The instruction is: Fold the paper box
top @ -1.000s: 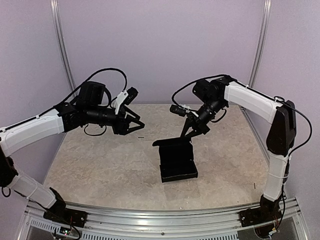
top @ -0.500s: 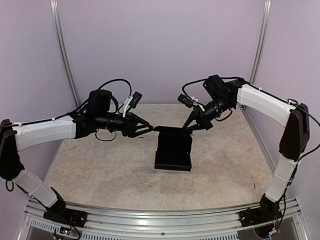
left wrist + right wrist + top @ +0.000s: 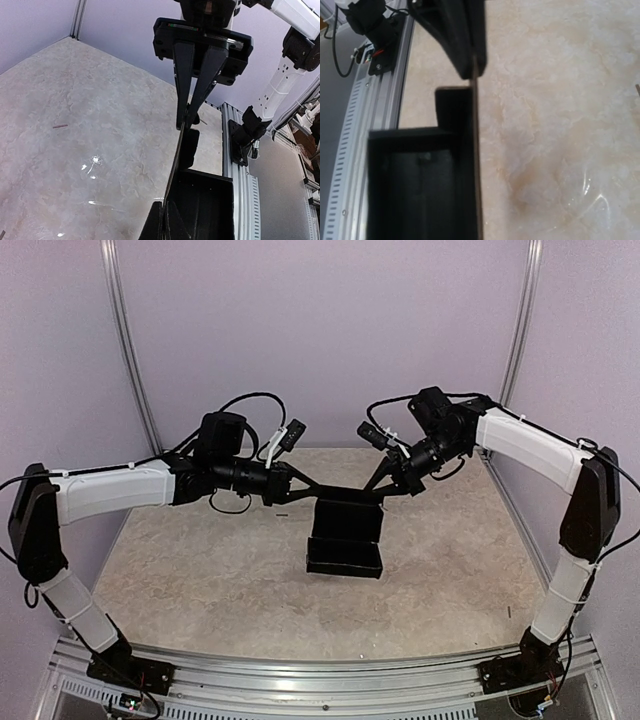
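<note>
The robot's right gripper pinches the rear flap at its outer end, so it should take hold of the rear flap's top edge farther in and steady (image 3: 352, 491) the flap for the left gripper.
The paper box (image 3: 345, 540) is a matte black open tray hanging above the middle of the table, its upright rear flap stretched between both grippers. My left gripper (image 3: 318, 494) is shut on the flap's left end; in the left wrist view its tips (image 3: 169, 225) pinch the thin edge beside the box body (image 3: 205, 200). My right gripper (image 3: 378, 494) grips the flap's right end, its fingers converging on the edge (image 3: 186, 122). In the right wrist view the box (image 3: 415, 185) and flap edge fill the left half; the left gripper (image 3: 470, 70) shows at the top, and my own right fingers are not distinguishable.
The marbled table (image 3: 200, 570) ends at an aluminium rail (image 3: 320, 670) along the near edge, where both arm bases stand. A small brown stick (image 3: 60, 126) lies on the table to the left. Purple walls close in the back and sides.
The right gripper lifted the box and carried it back and left. The left arm reached right to the flap, and its open jaws closed on the flap's left end.
</note>
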